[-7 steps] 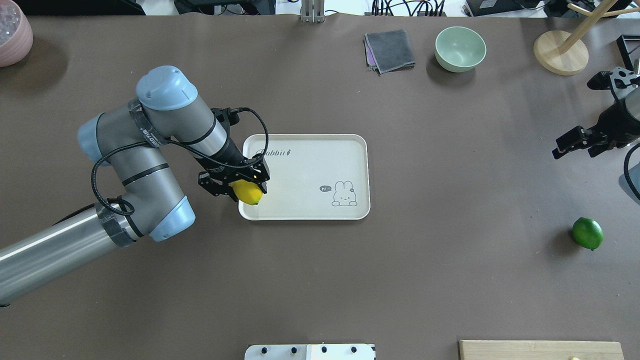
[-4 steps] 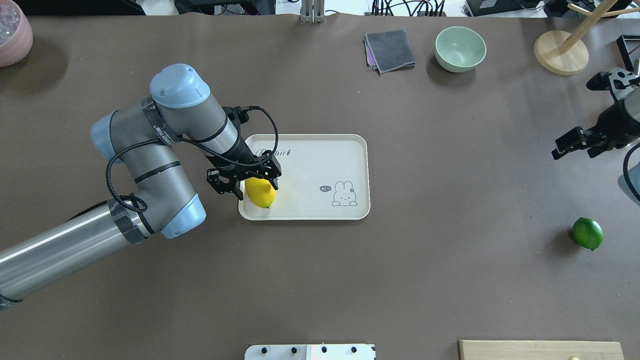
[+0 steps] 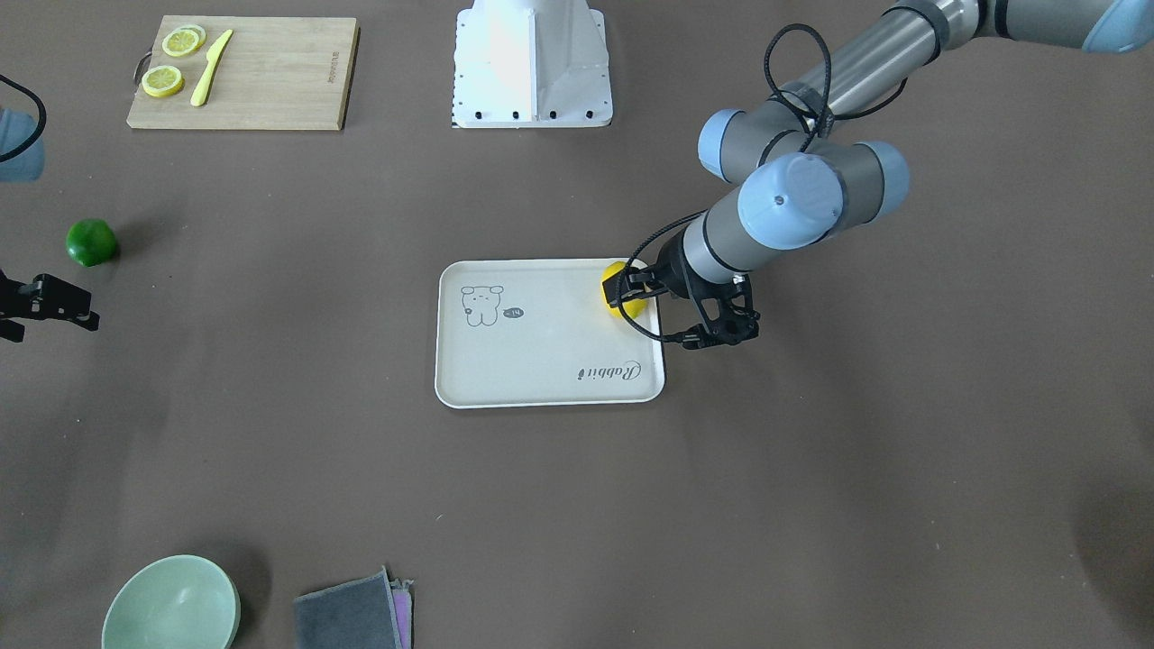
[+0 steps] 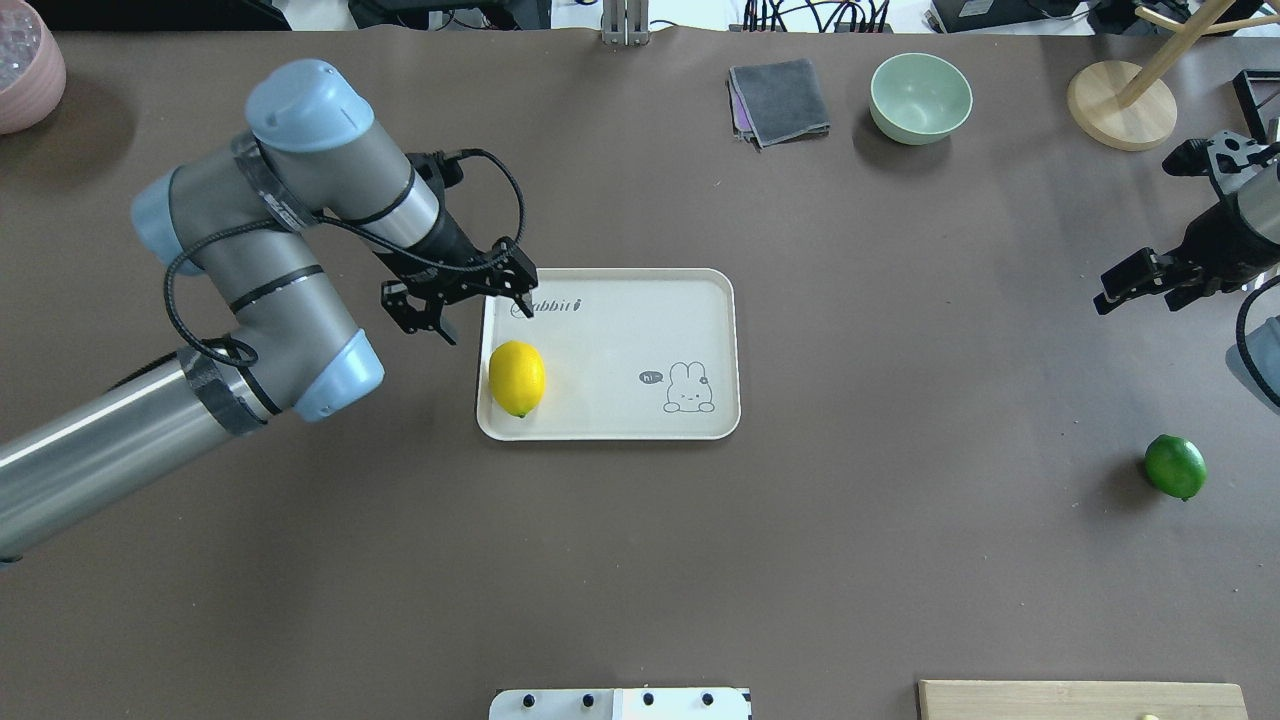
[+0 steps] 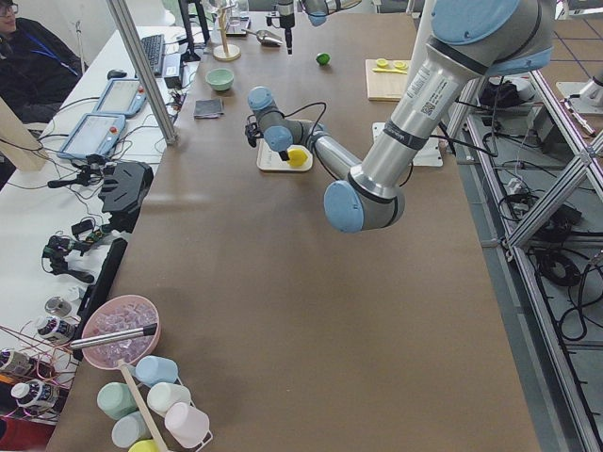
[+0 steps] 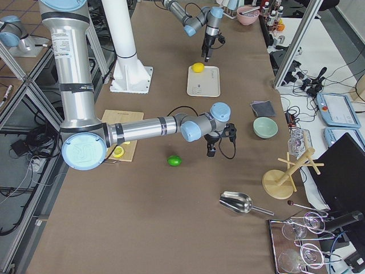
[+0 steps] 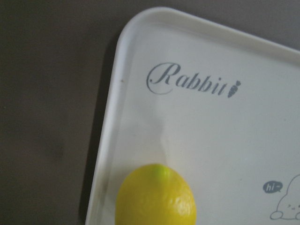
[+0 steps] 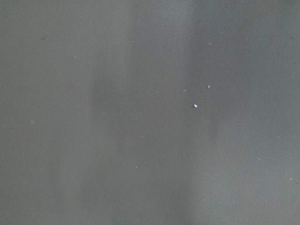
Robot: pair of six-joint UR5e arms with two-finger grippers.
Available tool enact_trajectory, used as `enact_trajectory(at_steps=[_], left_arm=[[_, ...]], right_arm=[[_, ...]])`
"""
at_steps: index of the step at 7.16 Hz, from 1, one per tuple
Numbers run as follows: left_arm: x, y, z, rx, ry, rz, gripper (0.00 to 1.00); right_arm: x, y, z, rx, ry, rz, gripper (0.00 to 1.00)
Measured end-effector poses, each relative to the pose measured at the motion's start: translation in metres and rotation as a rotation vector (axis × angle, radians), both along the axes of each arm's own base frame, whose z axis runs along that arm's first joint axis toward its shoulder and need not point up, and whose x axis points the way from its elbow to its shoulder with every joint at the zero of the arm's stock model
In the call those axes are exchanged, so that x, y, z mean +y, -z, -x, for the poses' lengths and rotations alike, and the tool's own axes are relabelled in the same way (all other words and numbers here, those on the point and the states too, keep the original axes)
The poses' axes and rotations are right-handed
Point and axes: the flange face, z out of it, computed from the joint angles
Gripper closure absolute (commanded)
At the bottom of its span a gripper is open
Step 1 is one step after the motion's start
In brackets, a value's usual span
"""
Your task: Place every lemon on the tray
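Observation:
I should next close my right gripper around the middle of the dark green lemon [image 3: 91, 242], as it still lies off the tray.
The bright yellow lemon [image 4: 517, 377] lies on the cream tray [image 4: 620, 340] near its left edge, free of any grip. My left gripper [image 4: 468, 308] is open and empty, raised over the tray's far left corner, just beyond the lemon. The left wrist view shows the lemon [image 7: 156, 197] below the "Rabbit" script on the tray [image 7: 211, 131]; no fingers show there. The dark green lemon [image 4: 1175, 466] lies on the table at the right. My right gripper [image 4: 1140, 293] hangs open and empty beyond it, well apart from it. The right wrist view shows only blurred table.
A green bowl [image 4: 920, 97], a grey cloth [image 4: 780, 100] and a wooden stand [image 4: 1120, 105] sit at the far side. A pink bowl [image 4: 25, 65] is at the far left. A cutting board [image 3: 243, 72] holds lemon slices and a knife.
My left gripper has opened, let the yellow lemon down on the tray, and pulled back toward the far left corner. The right gripper shifted slightly.

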Motion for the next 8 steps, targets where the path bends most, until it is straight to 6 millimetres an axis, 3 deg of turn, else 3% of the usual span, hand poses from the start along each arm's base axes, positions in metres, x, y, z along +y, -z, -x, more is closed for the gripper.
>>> enact_trajectory(at_steps=[1,2,3,4,6,8], left_arm=[[-0.027,-0.016,0.037,-0.010,0.032,-0.041,0.02],[-0.047,-0.046,0.077,-0.026,0.037,-0.102,0.02],[-0.056,-0.081,0.109,-0.046,0.016,-0.170,0.02],[-0.058,-0.107,0.126,-0.063,-0.007,-0.211,0.02],[-0.057,-0.128,0.136,-0.078,-0.022,-0.229,0.02],[-0.052,-0.137,0.138,-0.083,-0.028,-0.225,0.02]], right_arm=[[-0.001,0.009,0.010,0.004,-0.013,0.007,0.00],[0.001,0.016,0.021,0.016,-0.022,0.009,0.00],[0.006,0.018,0.028,0.028,-0.019,0.001,0.00],[0.022,0.015,0.029,0.040,0.004,-0.016,0.00],[0.077,-0.014,0.007,0.098,0.076,-0.062,0.00],[0.124,-0.038,-0.015,0.138,0.126,-0.057,0.01]])
